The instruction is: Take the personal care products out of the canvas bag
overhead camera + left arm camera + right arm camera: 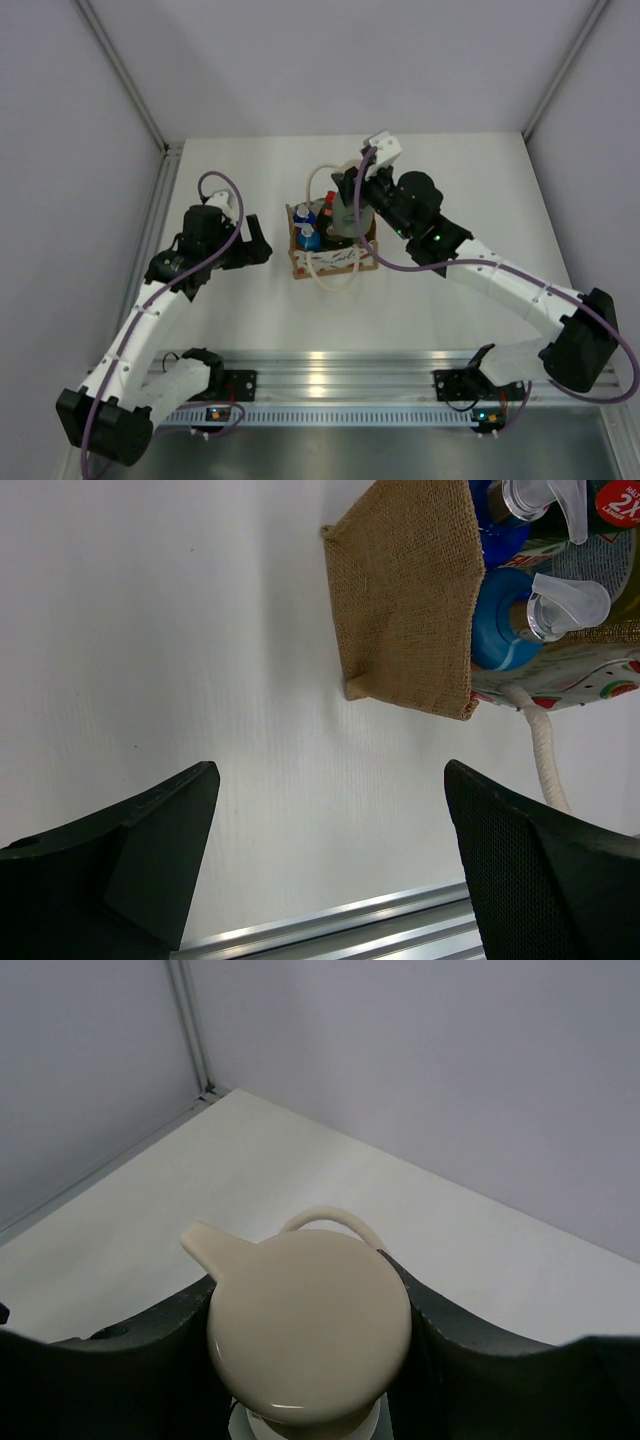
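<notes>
Next, I set the grey-green pump bottle with my right gripper on the bare table (407, 214) beside the tan canvas bag, opposite my left gripper.
The tan canvas bag (330, 258) stands upright at mid-table with its cream rope handles out; its woven side shows in the left wrist view (405, 600). Inside it are two blue light-capped bottles (308, 236) and a red-capped bottle (327, 207); the grey-green pump bottle (344, 222) is held up above it. My right gripper (352, 196) is over the bag, shut on the cream pump head (310, 1325), with a finger (150, 1360) on each side. My left gripper (256, 246) is open and empty, left of the bag, over the bare table (330, 820). Blue bottles (500, 630) and a red cap (618, 500) show in the bag's mouth.
An aluminium rail (330, 365) runs along the table's near edge and also shows in the left wrist view (350, 920). Grey walls close in the table at the back and sides. One rope handle (325, 1218) loops behind the pump head, another (540, 750) hangs at the bag's front.
</notes>
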Robot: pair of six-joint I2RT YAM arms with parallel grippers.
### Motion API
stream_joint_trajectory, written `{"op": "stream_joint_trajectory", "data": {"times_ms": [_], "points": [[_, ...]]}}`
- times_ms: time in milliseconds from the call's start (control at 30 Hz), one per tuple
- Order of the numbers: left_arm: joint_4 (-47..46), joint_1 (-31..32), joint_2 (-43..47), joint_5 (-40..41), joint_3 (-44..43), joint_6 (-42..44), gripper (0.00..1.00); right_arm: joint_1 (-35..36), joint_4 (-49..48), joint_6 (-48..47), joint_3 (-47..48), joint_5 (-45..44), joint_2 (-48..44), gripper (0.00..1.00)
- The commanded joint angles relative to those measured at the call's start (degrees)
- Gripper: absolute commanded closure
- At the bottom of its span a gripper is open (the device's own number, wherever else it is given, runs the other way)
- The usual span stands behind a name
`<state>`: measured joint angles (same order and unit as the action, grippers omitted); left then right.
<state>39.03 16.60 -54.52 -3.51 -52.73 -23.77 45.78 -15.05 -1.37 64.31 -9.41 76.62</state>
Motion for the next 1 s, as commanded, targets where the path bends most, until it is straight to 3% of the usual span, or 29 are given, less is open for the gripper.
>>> {"op": "stream_joint_trajectory", "data": {"times_ms": [0,400,967], "points": [[-1.14,0.19,1.35,1.05,0.43,0.92,0.02,-2.80,-3.95,0.05,6.79,-1.31,-6.30,1.00],[-1.14,0.19,1.52,1.22,0.52,0.83,0.02,-12.90,-0.68,1.19,4.07,-0.70,-11.31,1.00],[-1.14,0.19,1.35,1.22,0.52,1.00,0.02,-26.97,-15.09,3.30,-9.99,5.63,-10.62,1.00]]}}
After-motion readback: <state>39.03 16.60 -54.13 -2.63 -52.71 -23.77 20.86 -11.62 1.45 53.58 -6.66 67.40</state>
